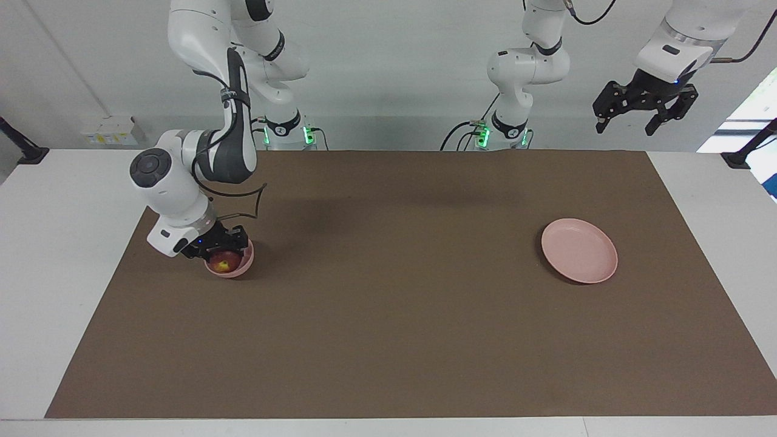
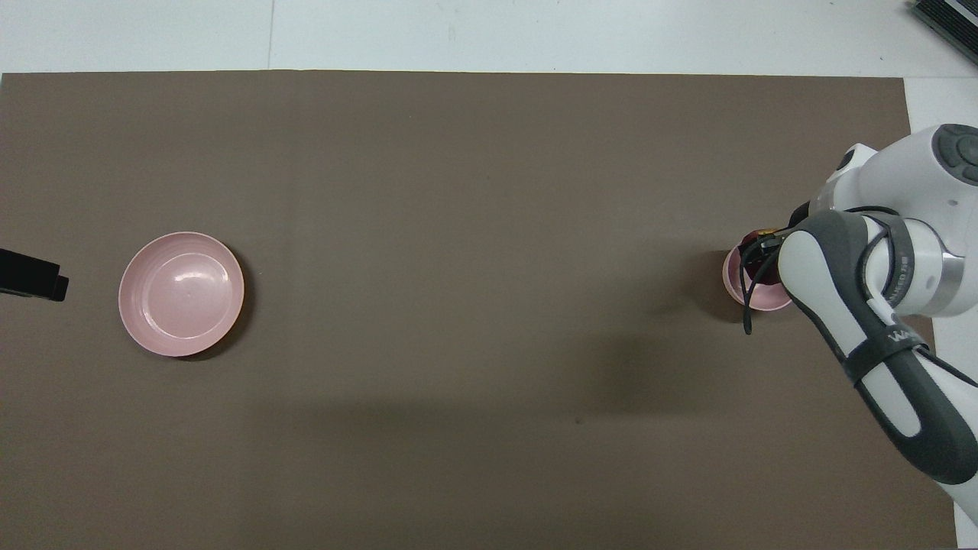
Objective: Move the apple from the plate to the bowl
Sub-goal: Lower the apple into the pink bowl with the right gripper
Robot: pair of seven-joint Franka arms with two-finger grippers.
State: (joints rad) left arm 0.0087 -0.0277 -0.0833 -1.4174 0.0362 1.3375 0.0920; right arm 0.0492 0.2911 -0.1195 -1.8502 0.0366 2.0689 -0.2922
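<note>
The robot's right gripper needs to release the dark red apple on the bottom of the small pink bowl [image 2: 767,278].
The dark red apple [image 1: 223,262] with a yellowish patch lies in the small pink bowl [image 1: 244,265] toward the right arm's end of the mat. My right gripper [image 1: 224,247] is down at the bowl, right over the apple and close around it. In the overhead view the right arm covers most of the bowl [image 2: 732,279], and only a sliver of the apple [image 2: 759,233] shows. The flat pink plate [image 1: 580,250] [image 2: 181,294] lies bare toward the left arm's end. My left gripper [image 1: 628,126] is open and empty, raised high over the table's edge, and waits.
A brown mat [image 1: 388,315] covers most of the white table. Only the bowl and the plate stand on it. The left gripper's tip [image 2: 32,276] shows at the edge of the overhead view beside the plate.
</note>
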